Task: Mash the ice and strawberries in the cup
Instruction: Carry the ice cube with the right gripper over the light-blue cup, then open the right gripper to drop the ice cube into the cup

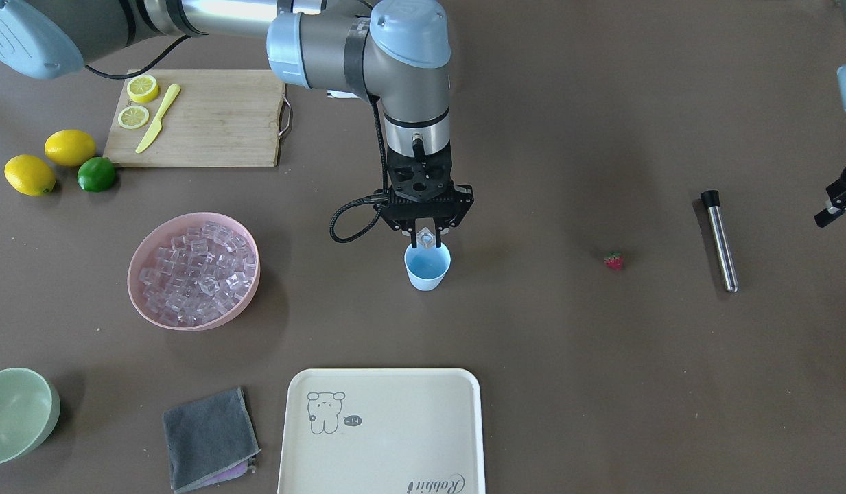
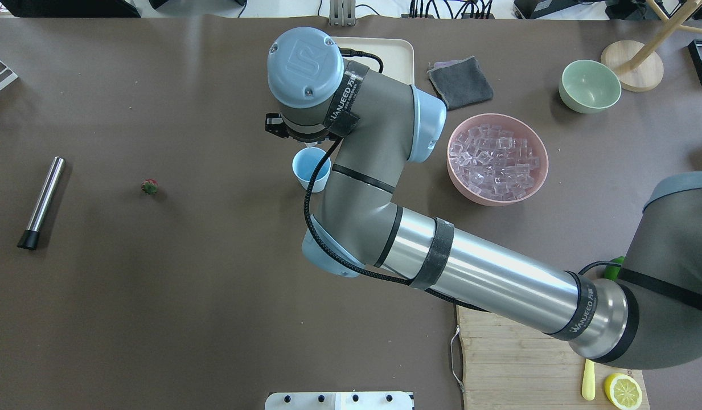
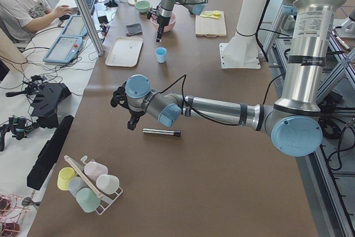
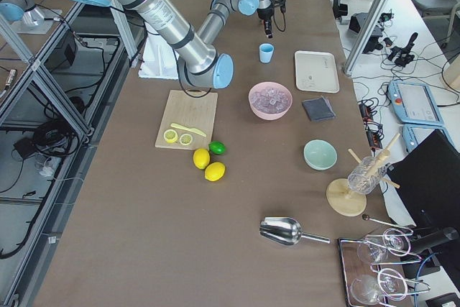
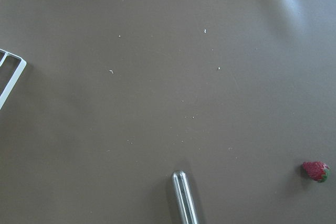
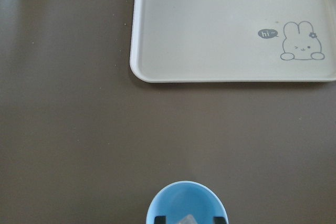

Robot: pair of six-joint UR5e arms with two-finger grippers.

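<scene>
Next, my right gripper lets go of the clear ice cube over the light-blue cup (image 1: 428, 262) (image 6: 187, 209), a little above the cup's rim.
The light-blue cup (image 1: 427, 267) stands upright mid-table, and also shows in the overhead view (image 2: 311, 169) and the right wrist view (image 6: 186, 203). My right gripper (image 1: 427, 235) hangs just above its rim, shut on one clear ice cube (image 1: 428, 239), which the right wrist view (image 6: 187, 219) shows between the fingertips. More ice (image 1: 196, 269) fills the pink bowl (image 1: 133, 285). The tiny red strawberry (image 1: 614, 261) lies alone on the table. My left gripper (image 1: 833, 208) hangs open over the table beyond the strawberry.
A steel muddler (image 1: 720, 241) lies near the left gripper. A cream tray (image 1: 381, 432), a grey cloth (image 1: 210, 439) and a pale green bowl (image 1: 14, 415) sit along the operators' side. A cutting board (image 1: 210, 123) with lemon slices and a knife, two lemons and a lime are behind the pink bowl.
</scene>
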